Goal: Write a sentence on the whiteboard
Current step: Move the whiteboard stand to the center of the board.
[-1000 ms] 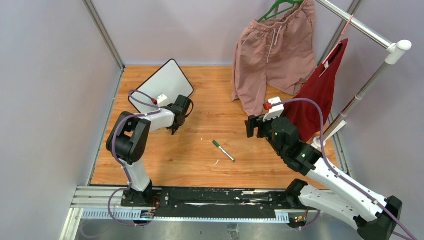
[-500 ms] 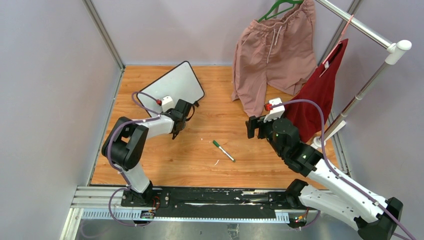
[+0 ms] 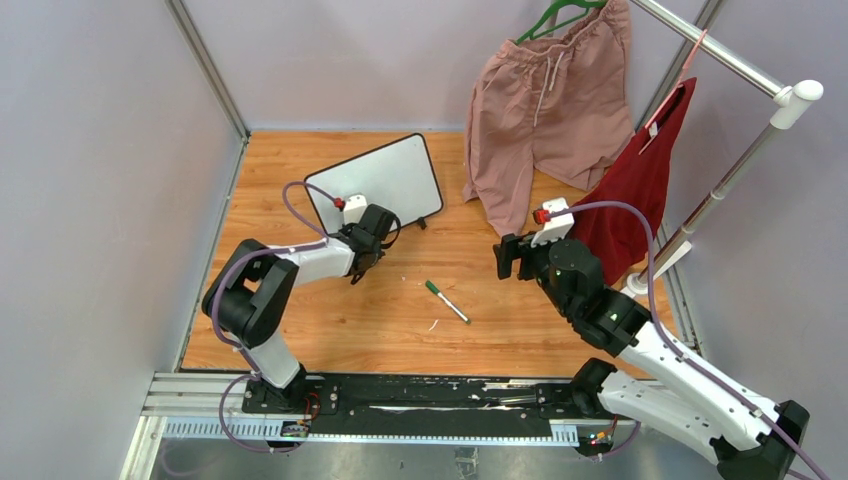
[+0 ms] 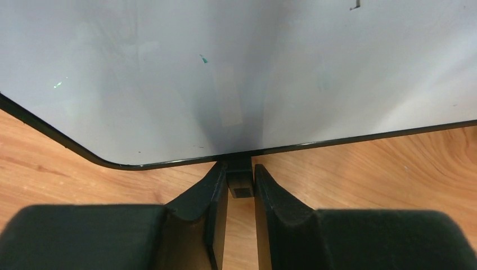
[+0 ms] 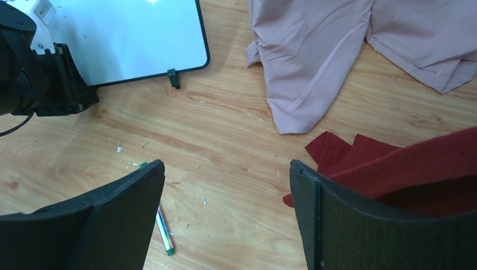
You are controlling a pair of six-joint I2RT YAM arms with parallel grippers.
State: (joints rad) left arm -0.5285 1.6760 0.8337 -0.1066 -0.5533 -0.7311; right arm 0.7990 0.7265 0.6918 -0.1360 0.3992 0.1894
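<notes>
Next, I set the whiteboard on the wooden table [image 3: 418, 205] behind the green-capped marker, near the pink shorts, with my left gripper.
The whiteboard [image 3: 380, 180] lies on the wooden table at the back left, its long edge toward my left arm. My left gripper [image 3: 383, 232] is shut on one of the board's little black feet [image 4: 241, 183] at the board's near edge [image 4: 185, 162]. The board's face [image 4: 225, 73] shows no words, only a few tiny green and black marks [image 4: 203, 58]; the sentence is not in view. A green-capped marker [image 3: 447, 301] lies loose mid-table; it also shows in the right wrist view [image 5: 164, 230]. My right gripper [image 3: 508, 255] hangs open and empty above the table [image 5: 225, 166], right of the marker.
Pink shorts [image 3: 545, 100] on a green hanger and a dark red cloth [image 3: 640, 180] hang from a metal rack [image 3: 735, 165] at the back right, their ends touching the table. The board's other foot [image 5: 174, 79] points toward the front of the table. Grey walls close in the left and back.
My left gripper has dragged the whiteboard to the right and turned it clockwise, so its long edge now faces the arms. The right arm and the marker have hardly moved.
</notes>
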